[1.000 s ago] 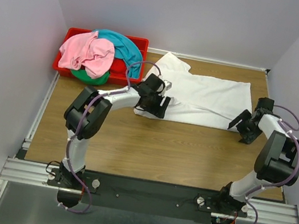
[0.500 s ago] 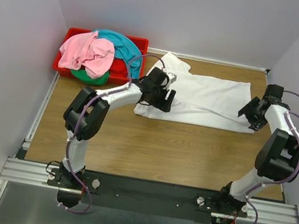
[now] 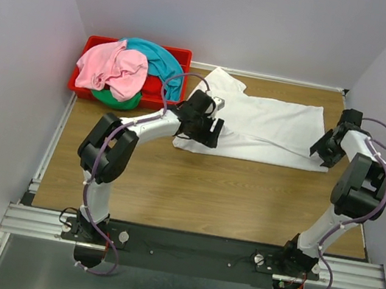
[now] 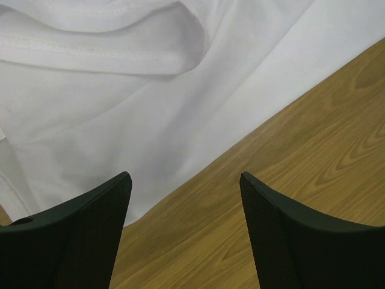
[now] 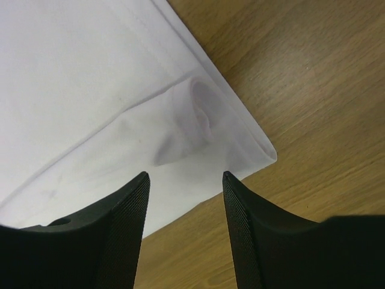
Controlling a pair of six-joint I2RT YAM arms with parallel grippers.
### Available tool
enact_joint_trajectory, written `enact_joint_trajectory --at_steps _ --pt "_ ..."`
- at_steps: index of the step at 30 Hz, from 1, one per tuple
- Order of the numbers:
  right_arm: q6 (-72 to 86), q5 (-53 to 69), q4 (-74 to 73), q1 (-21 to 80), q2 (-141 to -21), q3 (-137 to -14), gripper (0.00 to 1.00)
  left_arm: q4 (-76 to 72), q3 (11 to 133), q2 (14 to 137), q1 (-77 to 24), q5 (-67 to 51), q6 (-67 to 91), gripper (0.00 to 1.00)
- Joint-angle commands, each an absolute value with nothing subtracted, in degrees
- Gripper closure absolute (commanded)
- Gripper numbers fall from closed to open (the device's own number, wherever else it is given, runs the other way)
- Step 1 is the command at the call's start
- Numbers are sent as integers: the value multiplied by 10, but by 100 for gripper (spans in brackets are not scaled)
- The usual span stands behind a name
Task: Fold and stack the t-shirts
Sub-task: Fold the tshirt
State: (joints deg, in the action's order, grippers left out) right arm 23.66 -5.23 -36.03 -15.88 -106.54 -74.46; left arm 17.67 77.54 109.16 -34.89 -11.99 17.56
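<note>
My right gripper should pinch that curled corner [image 5: 195, 99] and pull it toward the white t-shirt's far edge, because the folded part of the t-shirt curls in at its end.
A white t-shirt [image 3: 267, 128] lies spread across the far middle of the wooden table, folded lengthwise. My left gripper [image 3: 207, 128] is open over its left end; the left wrist view shows the shirt's folded hem [image 4: 114, 78] just beyond the open fingers [image 4: 90, 229], nothing between them. My right gripper [image 3: 325, 147] is open at the shirt's right end; the right wrist view shows the shirt's corner [image 5: 240, 135] just ahead of its fingers [image 5: 114, 223]. Pink [image 3: 113, 67], teal [image 3: 159, 60], green [image 3: 115, 99] and red [image 3: 152, 86] shirts are piled in the bin.
A red plastic bin [image 3: 89, 47] holding the coloured shirts stands at the far left corner. Bare wood [image 3: 215, 189] stretches between the shirt and the arms' bases. Grey walls close in on three sides.
My right gripper moved away from me along the table's right edge to the shirt's right end. My left gripper shifted slightly farther over the shirt's left end. The shirt has barely moved.
</note>
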Motion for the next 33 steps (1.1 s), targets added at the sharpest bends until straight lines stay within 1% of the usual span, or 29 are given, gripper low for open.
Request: enact_joint_trajectory --at_steps 1,5,7,11,12,15,23,33 --pt "224 -76 -354 -164 -1083 -770 42 176 772 1070 -351 -105 180 20" --pt "222 -77 -352 -167 -1095 -775 45 179 769 1068 -351 -103 178 20" --pt "221 -79 -350 -168 -1102 -777 49 179 766 1066 -350 -104 180 20" --pt "216 -83 -349 -169 -1113 -782 62 180 760 1062 -350 -103 178 20" --pt "214 -85 -351 -169 -1114 -784 69 179 759 1061 -351 -102 178 20" --pt "214 -87 -350 -170 -1114 -791 77 181 757 1060 -350 -99 178 20" --pt "214 -83 -351 -170 -1121 -839 83 181 752 1060 -351 -98 178 20" --pt "228 -52 -352 -170 -1191 -907 83 192 750 1054 -351 -93 178 20"
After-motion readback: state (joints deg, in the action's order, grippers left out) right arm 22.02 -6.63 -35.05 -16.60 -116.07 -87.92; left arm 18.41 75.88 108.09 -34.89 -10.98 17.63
